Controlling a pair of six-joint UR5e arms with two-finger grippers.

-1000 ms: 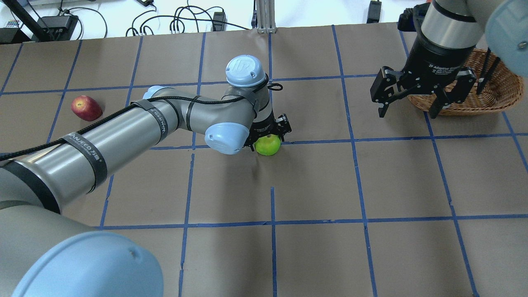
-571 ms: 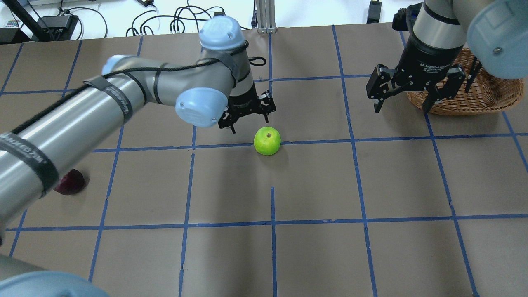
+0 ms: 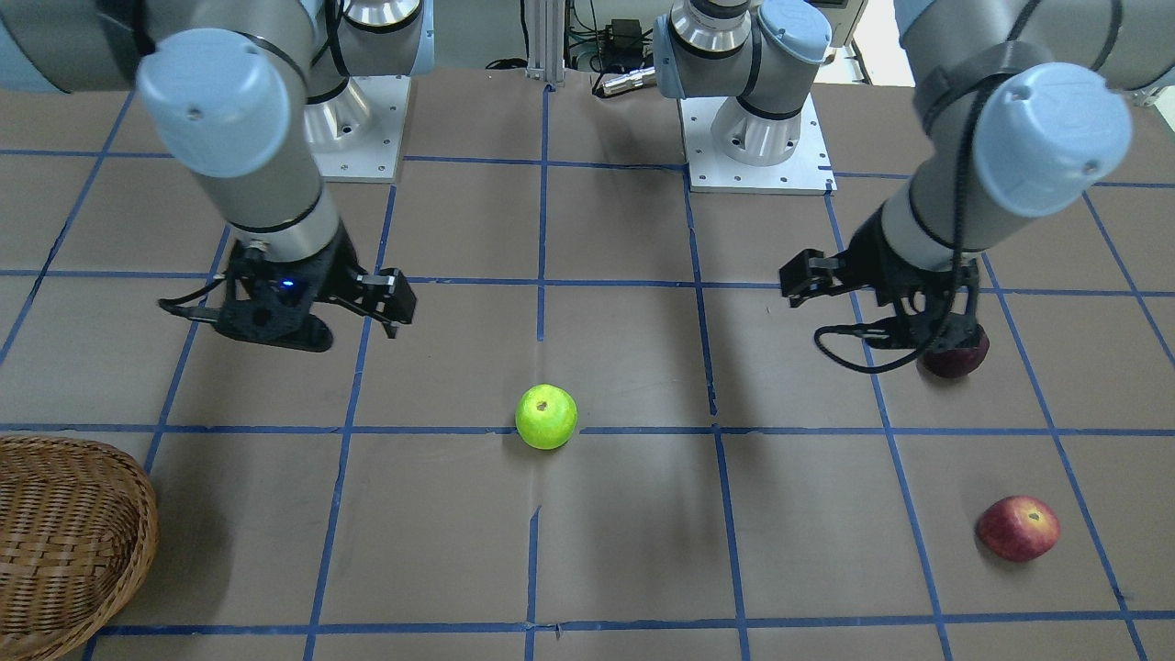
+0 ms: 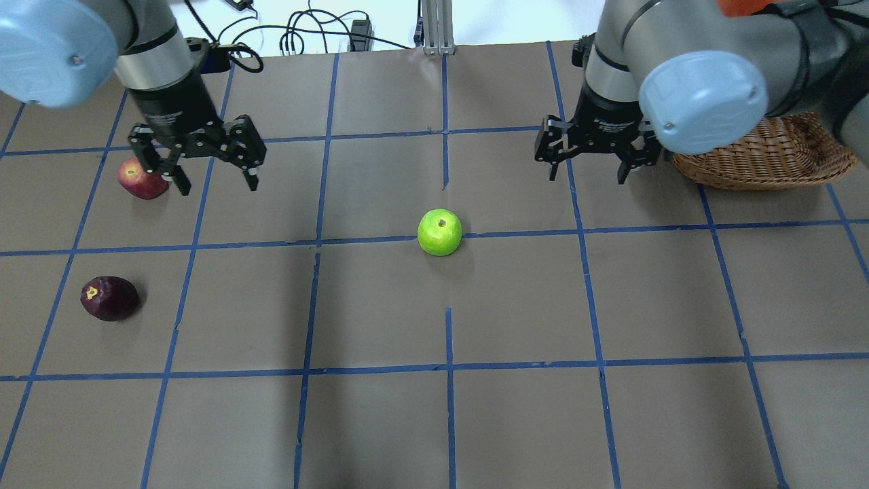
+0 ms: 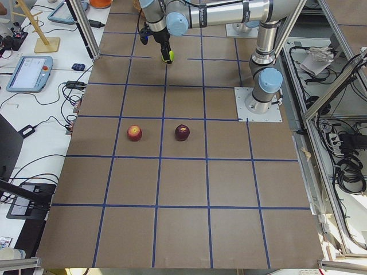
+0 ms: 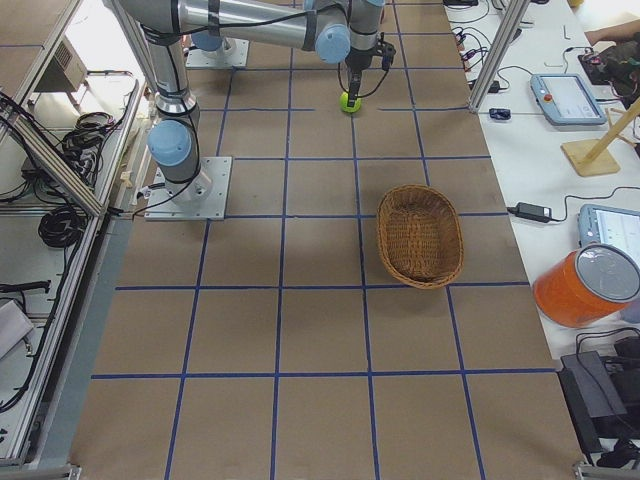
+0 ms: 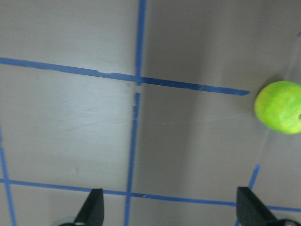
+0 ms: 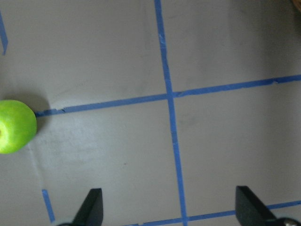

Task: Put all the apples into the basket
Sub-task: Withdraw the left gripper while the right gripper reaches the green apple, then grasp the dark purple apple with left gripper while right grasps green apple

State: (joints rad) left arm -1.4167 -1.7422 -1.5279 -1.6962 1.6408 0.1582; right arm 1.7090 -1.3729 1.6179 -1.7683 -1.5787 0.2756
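Observation:
The lime green apple (image 3: 545, 413) (image 8: 13, 127) is at the center of the table. Next, my right gripper closes on opposite sides of it, with the apple's stem end between its fingers.
The lime green apple (image 4: 440, 232) sits alone at the table's centre, stem end up. The red apple (image 4: 139, 180) lies at the far left. The dark purple apple (image 4: 108, 297) lies nearer, also at the left. My left gripper (image 4: 217, 187) is open and empty, raised just right of the red apple. My right gripper (image 4: 586, 176) is open and empty, between the green apple and the wicker basket (image 4: 767, 159). The left wrist view shows the green apple (image 7: 280, 107) at its right edge; in the right wrist view the green apple (image 8: 16, 126) is at the left edge.
Brown paper with a blue tape grid (image 4: 448, 367) covers the table. Cables and power bricks (image 4: 292, 34) lie past the far edge. The basket stands at the far right edge, and nothing shows inside it in the right exterior view (image 6: 420, 235).
My left gripper let go of the green apple, rose and swung far left to beside the red apple. My right gripper moved left, away from the basket. The green apple stayed put.

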